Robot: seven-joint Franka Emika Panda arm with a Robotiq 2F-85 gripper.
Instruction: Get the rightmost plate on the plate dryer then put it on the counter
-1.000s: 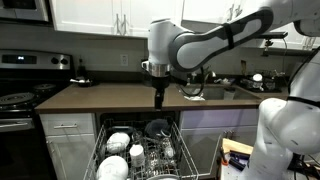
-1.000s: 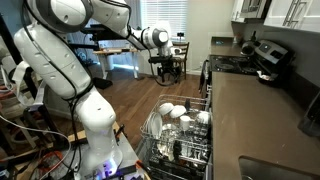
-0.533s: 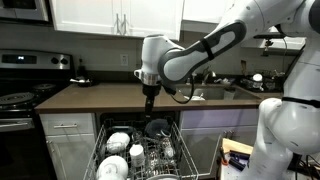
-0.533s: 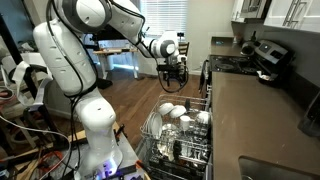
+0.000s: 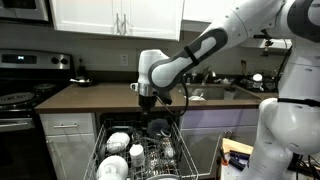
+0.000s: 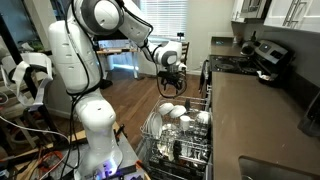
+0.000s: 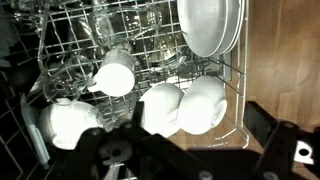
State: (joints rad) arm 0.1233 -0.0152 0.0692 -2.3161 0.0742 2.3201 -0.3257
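Note:
Next, my gripper closes on the white plate's upper rim [image 5: 160, 176] [image 7: 222, 42], at the end of the plate dryer near the wood floor, next to the white bowls.
The dishwasher rack, a pulled-out grey wire rack, shows in both exterior views [image 5: 140, 155] [image 6: 182, 140] and fills the wrist view [image 7: 235, 75]. It holds white bowls [image 7: 185, 105], cups and upright plates. The plate at the rack's right end is a white disc in the wrist view [image 7: 208, 25] and looks white in an exterior view [image 5: 157, 127]. My gripper [image 5: 148, 102] [image 6: 172, 82] hangs above the rack, pointing down, open and empty; its dark fingers frame the wrist view [image 7: 160, 140]. The dark brown counter [image 5: 95, 96] [image 6: 262, 125] lies behind the rack.
A black stove [image 5: 20, 95] [image 6: 240, 62] adjoins the counter. A sink area with dishes [image 5: 235, 88] is at the counter's other end. White cabinet fronts [image 5: 65, 140] flank the rack. The robot's white base [image 6: 95, 130] stands on a work table beside it.
The arm has swung along the counter front and come down a little, bringing the gripper closer over the rack. The gripper stays open and nothing in the rack has moved.

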